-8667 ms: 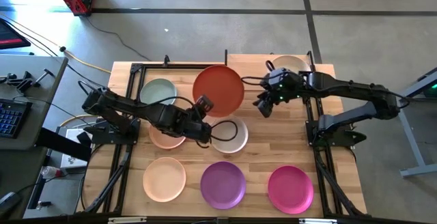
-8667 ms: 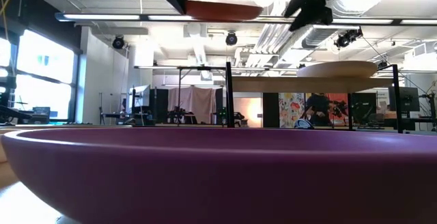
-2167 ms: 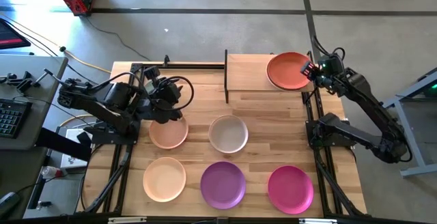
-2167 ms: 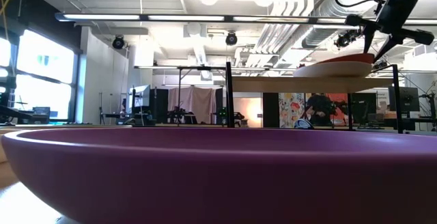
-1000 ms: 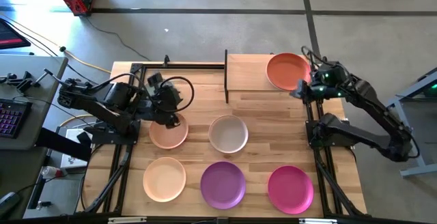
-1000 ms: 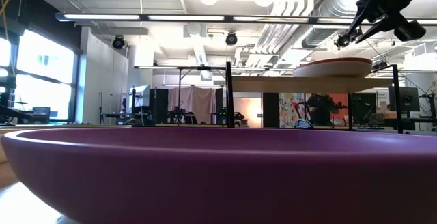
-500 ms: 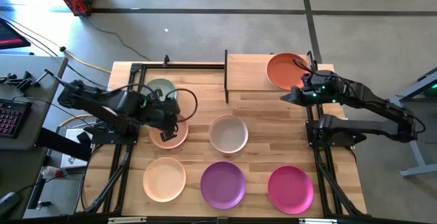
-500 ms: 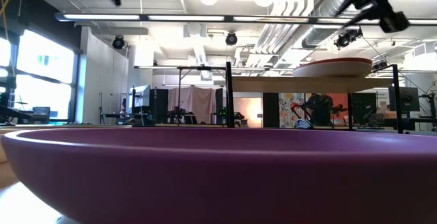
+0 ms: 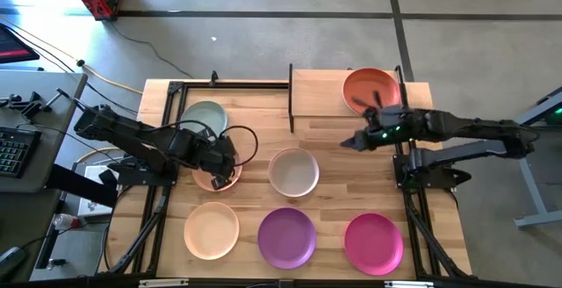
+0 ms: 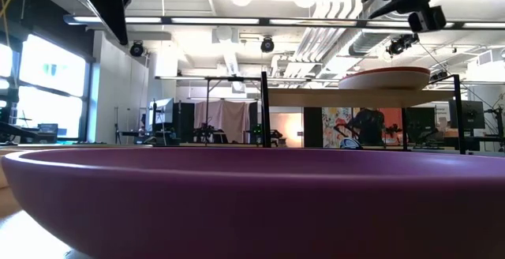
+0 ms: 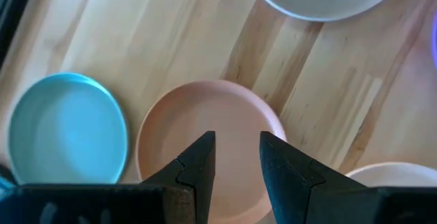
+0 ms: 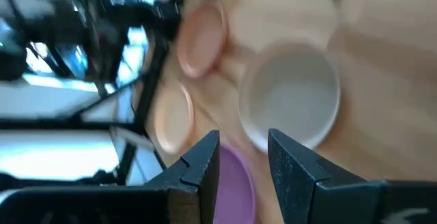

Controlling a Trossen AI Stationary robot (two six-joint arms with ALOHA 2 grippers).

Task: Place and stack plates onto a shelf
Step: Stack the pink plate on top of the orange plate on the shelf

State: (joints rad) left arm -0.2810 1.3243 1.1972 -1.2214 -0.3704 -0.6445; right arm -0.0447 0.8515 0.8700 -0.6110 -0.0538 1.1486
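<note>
My right gripper will go next to the magenta plate beside the purple plate and close on the rim (image 9: 375,215) that faces the shelf.
A terracotta plate (image 9: 371,90) lies on the shelf (image 9: 320,95), stacked on a paler plate (image 10: 383,84). On the table lie sage green (image 9: 204,117), tan (image 9: 211,178), white (image 9: 293,172), pale peach (image 9: 211,229), purple (image 9: 286,237) and magenta (image 9: 373,242) plates. My left gripper (image 9: 226,161) hangs open above the tan plate (image 11: 205,115), pointing steeply down. My right gripper (image 9: 347,143) hovers open over the table to the right of the white plate (image 12: 290,101), in front of the shelf.
Black posts (image 9: 291,99) stand at the shelf's corners. Black frame rails (image 9: 154,209) run along the table's left and right sides. Bare wood (image 9: 338,196) lies between the white and magenta plates. The purple plate (image 10: 252,204) fills the low view's foreground.
My left gripper has sunk toward the tan plate, tipping more steeply down and uncovering the sage green plate. My right gripper has swung away from the shelf's right end toward the table's left and near side, coming out over the table toward the white plate.
</note>
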